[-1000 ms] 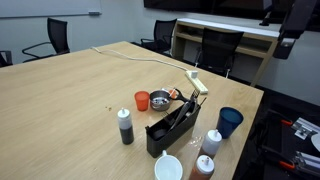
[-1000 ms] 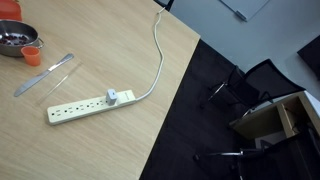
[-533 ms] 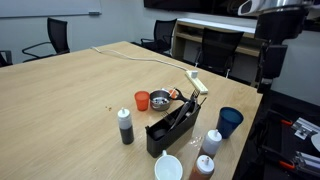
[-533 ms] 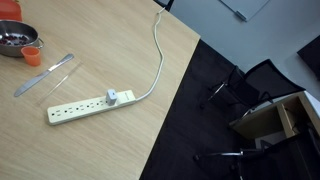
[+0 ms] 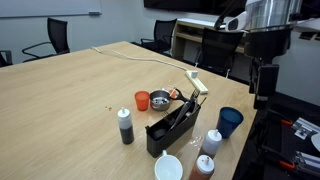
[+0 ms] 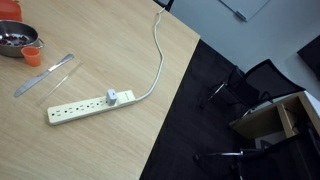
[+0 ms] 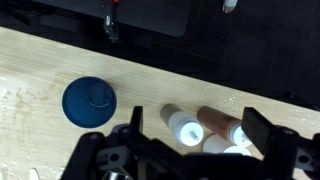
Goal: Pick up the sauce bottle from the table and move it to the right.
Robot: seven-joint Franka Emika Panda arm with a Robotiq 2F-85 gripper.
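The robot's gripper needs to close on the upper part of the sauce bottle (image 5: 212, 138) (image 7: 185, 127), close to its white cap, between the blue cup and the red-orange bottle.
The sauce bottle (image 5: 211, 141), pale tan with a white cap, stands near the table's (image 5: 70, 95) edge, between the blue cup (image 5: 231, 121) and the red-orange bottle (image 5: 204, 167). My gripper (image 5: 262, 92) hangs open and empty in the air, above and beyond the blue cup. In the wrist view I look straight down: the sauce bottle (image 7: 181, 123) sits between my spread fingers, far below my gripper (image 7: 194, 135). The red-orange bottle (image 7: 218, 121) is right beside it. The gripper is out of view in the exterior view showing the power strip.
A dark bottle (image 5: 125, 125), orange cup (image 5: 142, 100), metal bowl (image 5: 160, 98), black caddy (image 5: 172, 128) and white cup (image 5: 168, 167) crowd the sauce bottle's side. A power strip (image 6: 85, 105) with its cord lies near the table edge. Chairs stand beyond the table.
The arm has swung in from the upper corner and come down, so the gripper now hangs lower, near the blue cup. Nothing on the table has moved.
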